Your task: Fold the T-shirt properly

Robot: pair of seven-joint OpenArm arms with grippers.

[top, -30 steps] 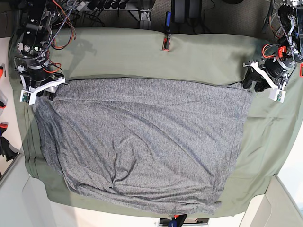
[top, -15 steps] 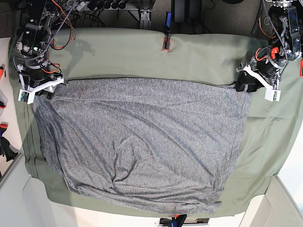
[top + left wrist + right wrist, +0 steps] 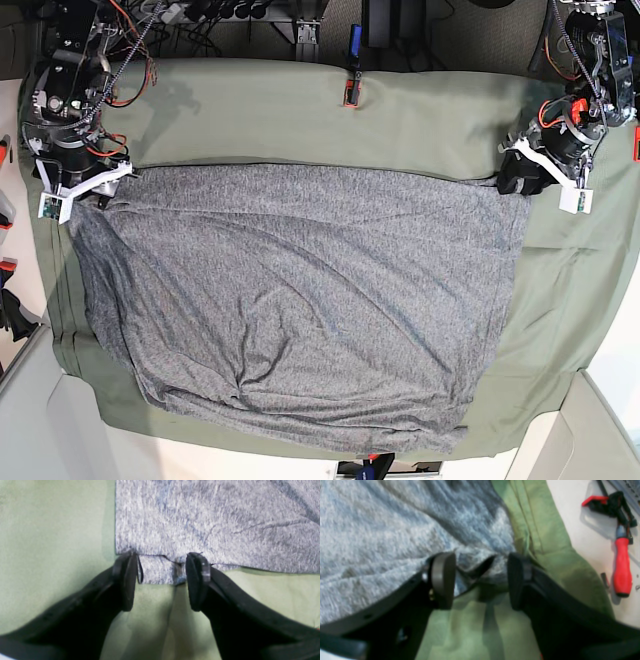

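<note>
The T-shirt's near corner (image 3: 474,558) lies between the open fingers of the robot's right gripper, so the gripper should pinch it next and carry it outward over the rest of the shirt.
The heather-grey T-shirt (image 3: 300,300) lies spread flat on the olive table cloth (image 3: 330,115), wrinkled towards its near edge. At its far right corner in the base view, my left gripper (image 3: 518,178) is low on the table. In the left wrist view this gripper (image 3: 162,566) is open, and a corner flap of the T-shirt (image 3: 212,517) lies between its black fingers (image 3: 125,585). My right gripper (image 3: 95,190) is at the shirt's far left corner. In the right wrist view it (image 3: 480,566) is open around a raised fold of the T-shirt (image 3: 382,530).
A red clip (image 3: 349,92) pins the cloth at the back edge. A red-handled clamp (image 3: 622,567) lies on the white surface beside the cloth near my right gripper. More clamps (image 3: 8,270) sit at the left edge of the base view. Cables run along the back.
The left arm has shifted down and inwards to the shirt's far right corner and then held. The right gripper's jaws have widened and it has edged slightly back.
</note>
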